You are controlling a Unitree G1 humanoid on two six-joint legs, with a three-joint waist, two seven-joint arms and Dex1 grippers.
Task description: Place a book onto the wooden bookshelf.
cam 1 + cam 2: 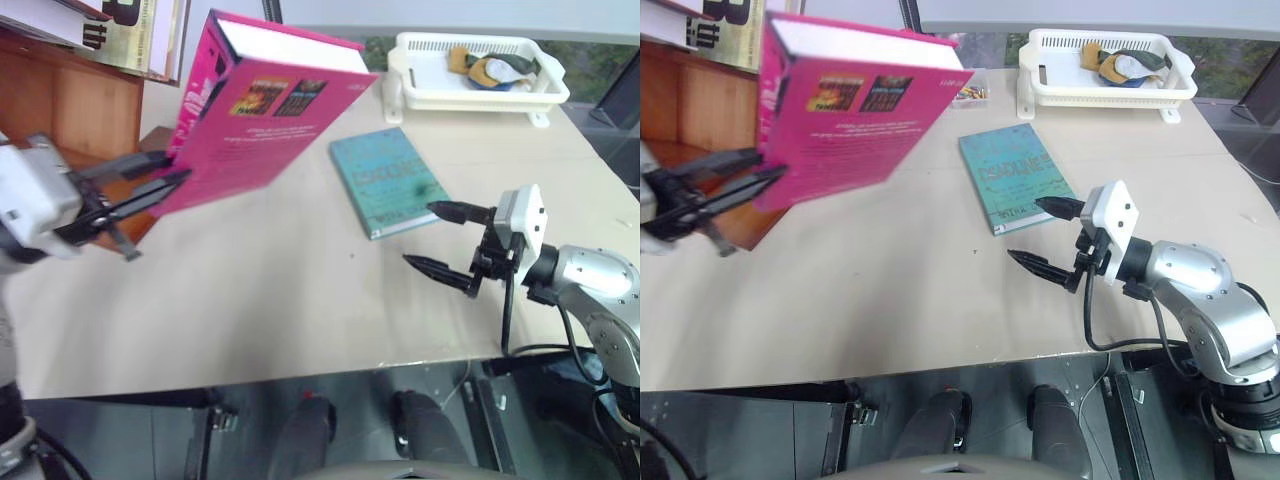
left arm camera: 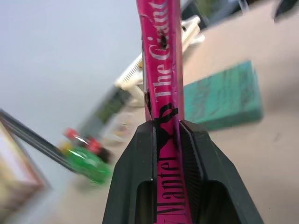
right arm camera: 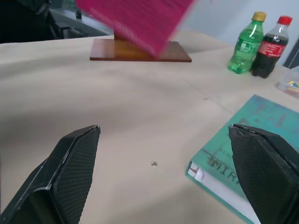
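Next, I release the magenta-pink book from my left gripper in the wooden bookshelf's open lower part (image 1: 92,155), beneath the cream books.
The thick magenta-pink book (image 1: 265,110) hangs tilted in the air above the table's left side, back cover and white page edges showing. My left gripper (image 1: 180,168) is shut on its lower edge; in the left wrist view both fingers (image 2: 140,154) press on the lettered spine (image 2: 161,56). The reddish-brown wooden bookshelf (image 1: 90,110) stands just behind and left of the book. My right gripper (image 1: 420,234) hovers open with nothing between its fingers, low over the table's right side, its tips beside a teal book.
A thinner teal book (image 1: 388,180) lies flat mid-table. A white plastic basket (image 1: 430,98) with cloths sits at the far right. Cream black-lettered books (image 1: 130,30) lean on the shelf. A green bottle (image 3: 246,44) and a cola bottle (image 3: 271,46) stand at the table's far side.
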